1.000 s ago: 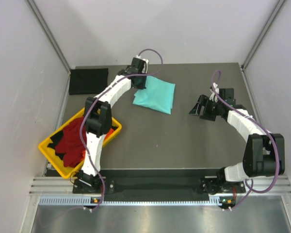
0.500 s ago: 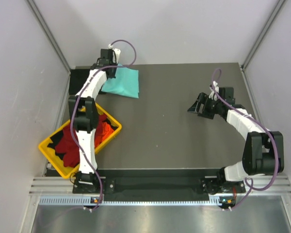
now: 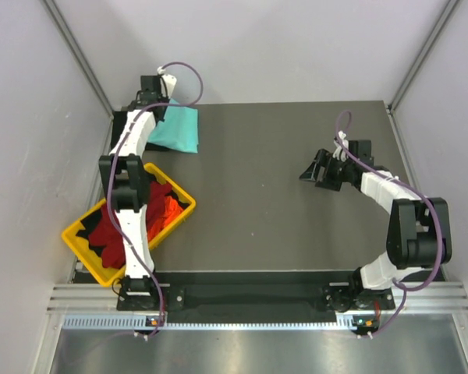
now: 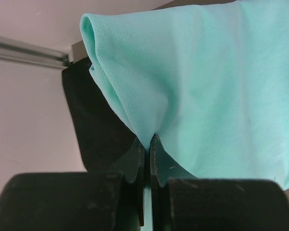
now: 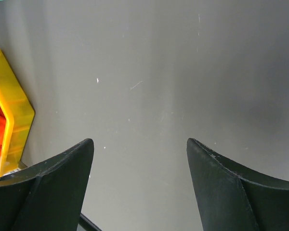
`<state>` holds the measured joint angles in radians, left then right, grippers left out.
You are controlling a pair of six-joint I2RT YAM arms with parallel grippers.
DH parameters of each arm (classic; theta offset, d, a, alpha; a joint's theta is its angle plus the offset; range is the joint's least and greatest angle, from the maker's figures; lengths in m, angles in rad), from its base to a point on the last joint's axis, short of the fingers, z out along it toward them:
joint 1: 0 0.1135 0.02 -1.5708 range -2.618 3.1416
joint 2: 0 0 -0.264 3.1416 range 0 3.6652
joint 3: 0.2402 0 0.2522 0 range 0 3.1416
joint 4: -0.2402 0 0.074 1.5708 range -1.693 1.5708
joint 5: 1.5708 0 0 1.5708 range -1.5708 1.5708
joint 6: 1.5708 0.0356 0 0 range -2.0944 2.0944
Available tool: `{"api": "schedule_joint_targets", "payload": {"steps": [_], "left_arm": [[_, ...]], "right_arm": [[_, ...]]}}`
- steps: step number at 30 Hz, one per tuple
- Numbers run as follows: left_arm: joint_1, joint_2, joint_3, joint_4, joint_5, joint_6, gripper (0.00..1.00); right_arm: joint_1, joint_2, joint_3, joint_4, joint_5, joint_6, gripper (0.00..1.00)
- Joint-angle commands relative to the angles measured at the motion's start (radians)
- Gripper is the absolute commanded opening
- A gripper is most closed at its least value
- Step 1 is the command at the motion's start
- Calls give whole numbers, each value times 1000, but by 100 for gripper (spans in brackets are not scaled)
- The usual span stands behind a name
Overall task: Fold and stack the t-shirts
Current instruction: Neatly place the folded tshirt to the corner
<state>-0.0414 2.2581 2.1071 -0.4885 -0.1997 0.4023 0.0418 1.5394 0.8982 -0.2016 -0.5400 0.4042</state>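
Observation:
I need to let go of the mint-teal t-shirt with my left gripper squarely on top of the folded black t-shirt (image 3: 143,125).
My left gripper (image 3: 158,111) is at the far left corner, shut on an edge of the folded mint-teal t-shirt (image 3: 179,131). In the left wrist view the jaws (image 4: 147,140) pinch a fold of the teal cloth (image 4: 207,86), which hangs over a folded black t-shirt (image 4: 96,125). The black shirt (image 3: 118,123) lies at the table's far left, partly hidden by the arm and the teal shirt. My right gripper (image 3: 312,170) is open and empty over bare table at the right; it also shows in the right wrist view (image 5: 140,144).
A yellow tray (image 3: 82,257) at the near left holds a crumpled red shirt (image 3: 109,230), an orange one (image 3: 168,209) and black cloth. Its corner shows in the right wrist view (image 5: 12,110). Walls close in on the left, back and right.
My left gripper has carried the teal shirt from the table's far middle leftwards to the far left corner, over the black shirt. The right arm has barely moved.

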Motion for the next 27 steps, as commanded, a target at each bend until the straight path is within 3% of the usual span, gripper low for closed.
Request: {"api": "schedule_joint_targets", "payload": {"steps": [1,11,27], "left_arm": [[34,-64,7,88,28,52,0],[127,-124,-104,195,92,67,0],[198,-80,-74,289,59,49,0]], "right_arm": [[6,16,51,73,-21,-2,78],[6,25,22,128,-28,12,79],[7,2,39,116,-5,-1,80]]}}
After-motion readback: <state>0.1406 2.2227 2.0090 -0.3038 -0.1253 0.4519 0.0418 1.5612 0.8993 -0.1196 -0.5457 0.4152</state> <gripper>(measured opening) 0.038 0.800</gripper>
